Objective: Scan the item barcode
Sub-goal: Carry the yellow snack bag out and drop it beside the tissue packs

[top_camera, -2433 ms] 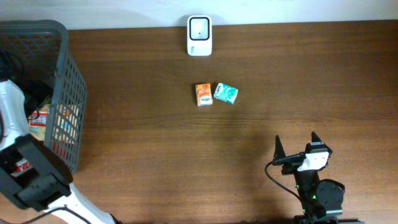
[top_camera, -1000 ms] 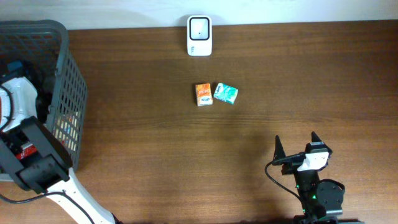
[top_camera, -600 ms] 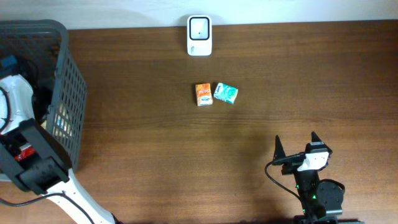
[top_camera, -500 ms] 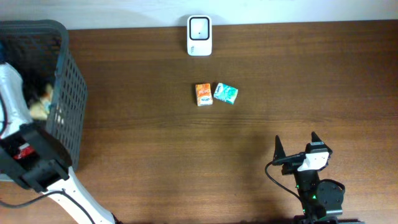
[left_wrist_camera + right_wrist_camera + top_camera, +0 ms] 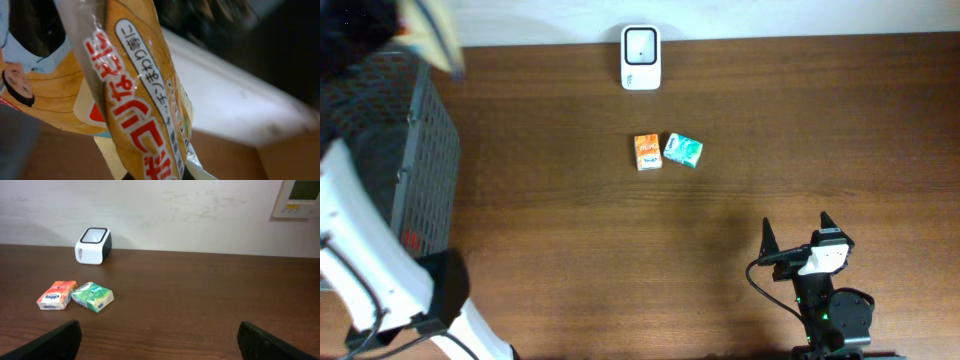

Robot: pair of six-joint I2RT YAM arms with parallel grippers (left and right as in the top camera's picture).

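Note:
Next, the left gripper lets go of the snack packet on the table [image 5: 621,161] beside the orange box, toward the mesh basket.
The item, an orange-yellow snack packet [image 5: 433,28] with red Japanese lettering, hangs high over the table's back left corner. My left gripper [image 5: 386,18] is shut on it. In the left wrist view the packet [image 5: 140,100] fills most of the frame, and only dark bits of the left gripper [image 5: 152,176] show at its lower end. No barcode shows on the side I see. The white scanner [image 5: 641,57] stands at the table's back edge, its dark window up. My right gripper [image 5: 795,236] stands open near the front right, holding nothing.
A dark mesh basket [image 5: 425,150] stands at the left edge under the raised left arm. An orange box [image 5: 647,152] and a green box [image 5: 683,150] lie side by side in front of the scanner. In the right wrist view they lie left of centre: scanner [image 5: 93,245], orange box [image 5: 57,294], green box [image 5: 92,296].
My left gripper shut on the packet inside the basket and lifted it up and out, toward the back left. The right arm has not moved.

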